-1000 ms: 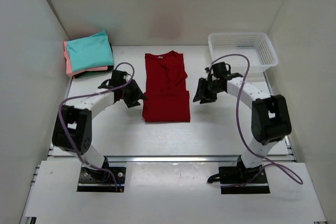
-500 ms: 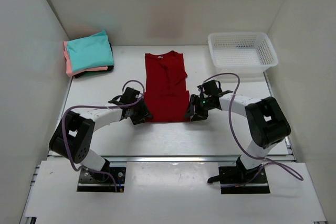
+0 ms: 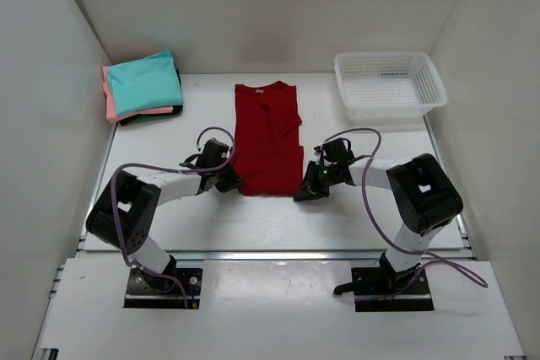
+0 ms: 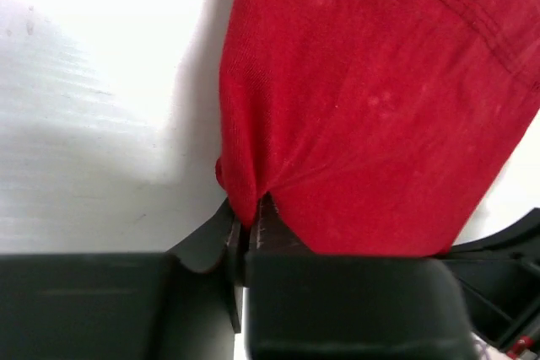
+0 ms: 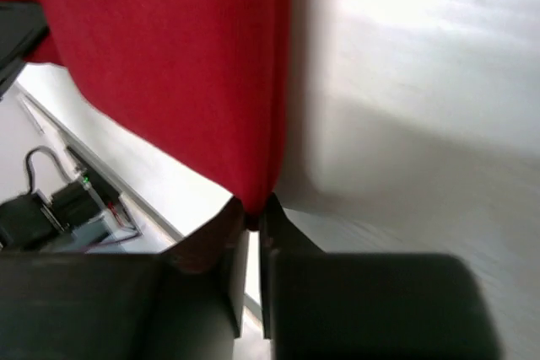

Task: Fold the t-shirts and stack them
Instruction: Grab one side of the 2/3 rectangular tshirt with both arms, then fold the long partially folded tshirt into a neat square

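Observation:
My right gripper needs to let go of the dark red t-shirt's near corner on its basket-side edge [image 3: 295, 111] just below the collar.
A dark red t-shirt [image 3: 268, 137] lies folded lengthwise in the middle of the table, collar at the far end. My left gripper [image 3: 234, 183] is shut on its near left corner; the left wrist view shows red cloth [image 4: 371, 107] pinched between the jaws [image 4: 251, 221]. My right gripper [image 3: 301, 191] is shut on the near right corner, and in the right wrist view the red cloth [image 5: 177, 65] runs down into the jaws [image 5: 253, 217]. A folded stack with a teal shirt [image 3: 143, 82] on top, a salmon-pink one and a dark one beneath, sits at the far left.
A white mesh basket [image 3: 388, 82] stands at the far right of the table. White walls close in the left, right and back sides. Both arm bases are bolted at the near edge.
Both grippers came down and inward to the shirt's near corners and closed on the cloth. The shirt's near edge has bunched up a little.

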